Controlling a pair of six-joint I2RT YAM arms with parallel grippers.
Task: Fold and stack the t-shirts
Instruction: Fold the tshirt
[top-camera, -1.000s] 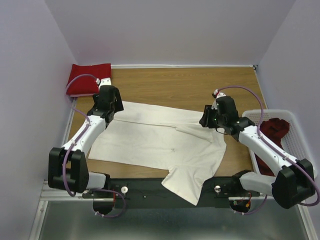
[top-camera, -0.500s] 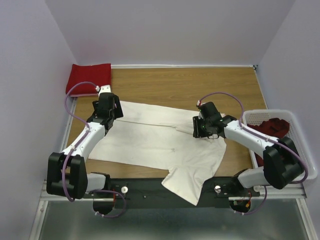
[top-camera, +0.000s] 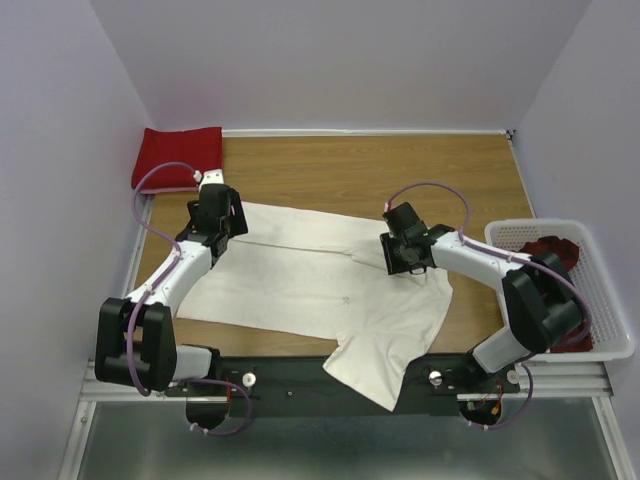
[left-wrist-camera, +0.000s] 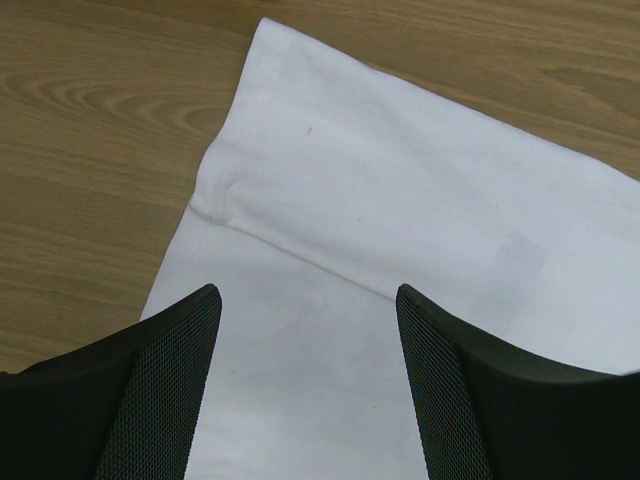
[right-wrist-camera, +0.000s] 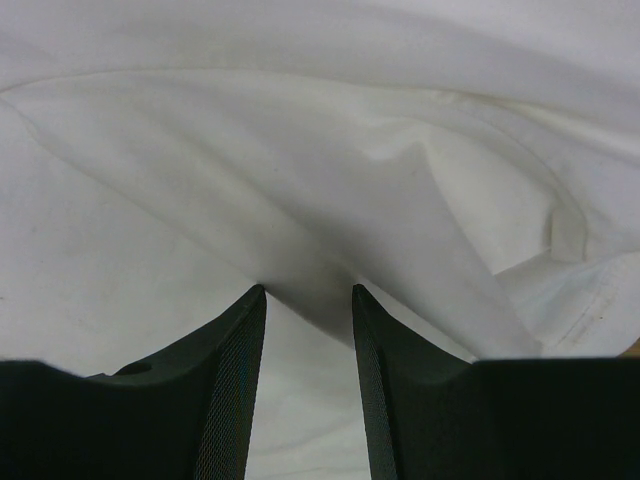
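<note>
The white t-shirt's folded-over layer bunches into a slanting fold at my open right gripper, so I will lift it clear, then pinch the layer's near edge (right-wrist-camera: 312, 308) and pull it.
A large cream-white t-shirt (top-camera: 300, 285) lies across the wooden table with its far side folded over, one sleeve hanging over the near edge. My left gripper (top-camera: 213, 218) hovers open over the shirt's far left corner; in the left wrist view its fingertips (left-wrist-camera: 308, 292) straddle flat cloth (left-wrist-camera: 400, 200) just below the edge of a folded-over layer. My right gripper (top-camera: 402, 254) is low at the shirt's right side near the collar. Its jaws (right-wrist-camera: 308, 290) stand partly open, tips pressed against a raised fold of the white cloth (right-wrist-camera: 300, 150). A bright red folded t-shirt (top-camera: 178, 158) sits at the far left corner. A dark red t-shirt (top-camera: 552, 255) lies in the basket.
A white plastic lattice basket (top-camera: 612, 305) stands at the table's right edge beside the right arm. Bare wood (top-camera: 370, 170) shows behind the white shirt. Walls close in on the left, back and right.
The right arm has moved down over the white shirt, its gripper now lower against the fold. The left gripper has shifted only slightly.
</note>
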